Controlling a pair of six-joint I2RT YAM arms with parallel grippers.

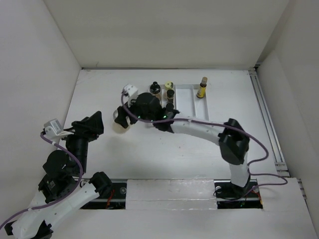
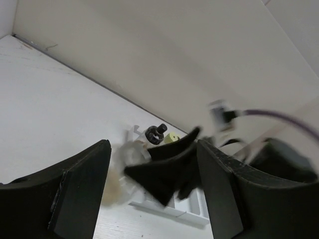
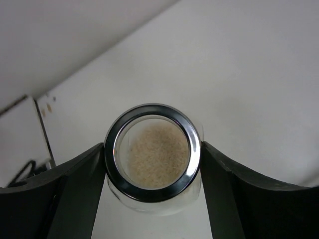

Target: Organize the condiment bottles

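Observation:
Next, I release the clear glass jar from my right gripper at the back of the empty tray compartment (image 1: 186, 94), beside the yellowish bottle.
My right gripper (image 1: 121, 117) (image 3: 152, 167) is shut on a wide clear glass jar (image 3: 152, 152) with a chrome ring lid and pale grains, left of the tray; the jar also shows in the top view (image 1: 117, 126). My left gripper (image 1: 96, 123) (image 2: 153, 154) is open and empty, a little left of the jar. A black-capped bottle (image 1: 155, 88) (image 2: 157, 133), a yellow-capped jar (image 1: 169, 85) (image 2: 172, 138) and a dark brown bottle (image 1: 170, 94) stand at the tray's left end. A yellowish bottle (image 1: 202, 87) stands in the tray's right compartment. The other bottles are hidden.
The white four-compartment tray (image 1: 185, 102) (image 2: 172, 211) lies at the back centre. The right arm (image 1: 199, 130) stretches across the middle of the table. White walls close the left, back and right; a rail (image 1: 266, 124) runs along the right edge.

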